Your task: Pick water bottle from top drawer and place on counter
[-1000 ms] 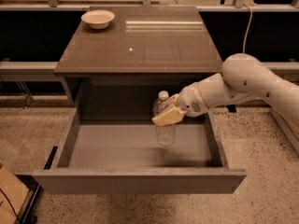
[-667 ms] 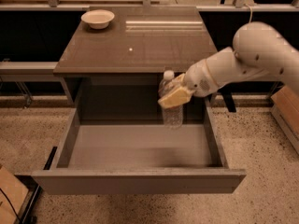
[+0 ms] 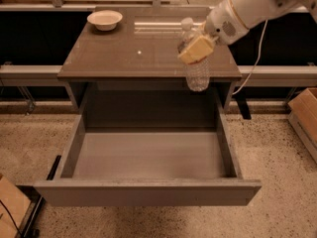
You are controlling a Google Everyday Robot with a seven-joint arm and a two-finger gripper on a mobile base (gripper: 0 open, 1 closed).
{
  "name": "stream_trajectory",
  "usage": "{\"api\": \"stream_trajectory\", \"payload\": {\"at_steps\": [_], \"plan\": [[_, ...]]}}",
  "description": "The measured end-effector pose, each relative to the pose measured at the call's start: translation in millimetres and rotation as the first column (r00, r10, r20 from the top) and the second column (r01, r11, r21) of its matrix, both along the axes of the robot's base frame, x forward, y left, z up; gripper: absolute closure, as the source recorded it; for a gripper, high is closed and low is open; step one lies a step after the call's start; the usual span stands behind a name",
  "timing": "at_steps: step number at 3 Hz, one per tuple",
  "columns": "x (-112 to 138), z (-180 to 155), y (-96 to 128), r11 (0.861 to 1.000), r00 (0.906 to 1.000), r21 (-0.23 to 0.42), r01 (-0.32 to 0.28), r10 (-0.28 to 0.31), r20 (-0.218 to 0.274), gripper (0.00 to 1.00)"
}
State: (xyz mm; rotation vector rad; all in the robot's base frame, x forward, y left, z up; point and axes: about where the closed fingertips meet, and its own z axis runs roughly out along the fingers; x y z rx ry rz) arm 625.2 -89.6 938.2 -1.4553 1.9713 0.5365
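Next, my gripper puts the water bottle down on the counter (image 3: pixel 185 52) in front of the bright strip of glare.
The water bottle (image 3: pixel 196 69) is a clear ribbed bottle with a white cap. It hangs upright in the air over the counter's front right edge. My gripper (image 3: pixel 196 48), with tan pads, is shut on the bottle's upper half, and the white arm reaches in from the upper right. The top drawer (image 3: pixel 148 157) stands pulled fully out below, and its grey inside holds nothing. The counter (image 3: pixel 129 53) is the glossy grey-brown top behind the drawer.
A white bowl (image 3: pixel 104 19) sits at the counter's back left corner. Cardboard boxes stand on the speckled floor at the right edge (image 3: pixel 304 113) and at the bottom left (image 3: pixel 10 207). A light grey metal rail runs behind the cabinet.
My gripper has lifted the bottle up out of the drawer to the height of the counter's front edge. The arm has risen and moved back toward the upper right.
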Motion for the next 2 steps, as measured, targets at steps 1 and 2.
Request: {"api": "stream_trajectory", "payload": {"at_steps": [1,2], "plan": [[14,43,-3,1.0,0.9961,0.015,0.016,-0.018,0.086,1.0],[17,32,-10,0.996,0.9946,0.043,0.081,-0.084,0.062,1.0]]}}
